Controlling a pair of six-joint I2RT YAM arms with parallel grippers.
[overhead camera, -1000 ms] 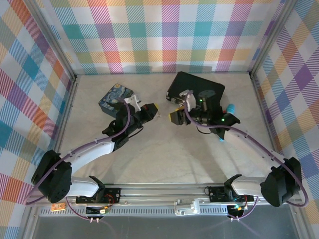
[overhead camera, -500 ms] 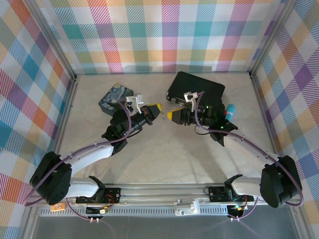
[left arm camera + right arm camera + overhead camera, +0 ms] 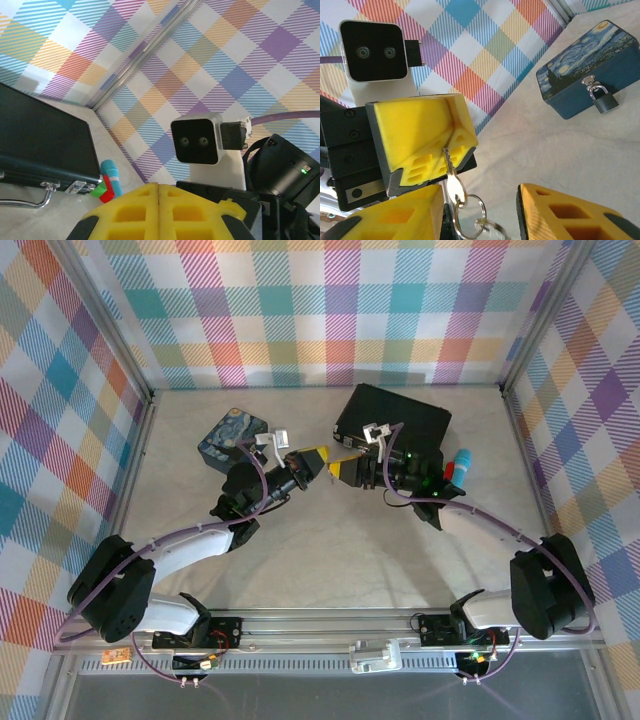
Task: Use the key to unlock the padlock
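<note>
The key's blade is in my left gripper, so my right gripper takes the key by its head (image 3: 456, 190) next, keeping the blade free for the padlock.
My left gripper (image 3: 320, 459) is shut on the blade of the small silver key (image 3: 451, 176), whose head and ring (image 3: 470, 220) hang out of its yellow fingertips (image 3: 425, 132). My right gripper (image 3: 479, 216) is open, one finger on each side of the hanging ring, not touching it. In the left wrist view the left gripper (image 3: 159, 187) shows its pads pressed together. The padlock (image 3: 601, 98), a small dark body with a silvery shackle, hangs shut on the hasp of the blue starry-night tin (image 3: 580, 72). From above, both grippers meet tip to tip right of the tin (image 3: 232, 434).
A black case (image 3: 395, 414) with a silver handle (image 3: 30, 199) lies behind the right gripper (image 3: 340, 469). A teal marker with red and green bits (image 3: 109, 181) lies at the right wall. Plaid walls close in three sides.
The two grippers have closed the gap between them: the right one slid left and back, the left one moved slightly right, and their yellow tips now meet.
</note>
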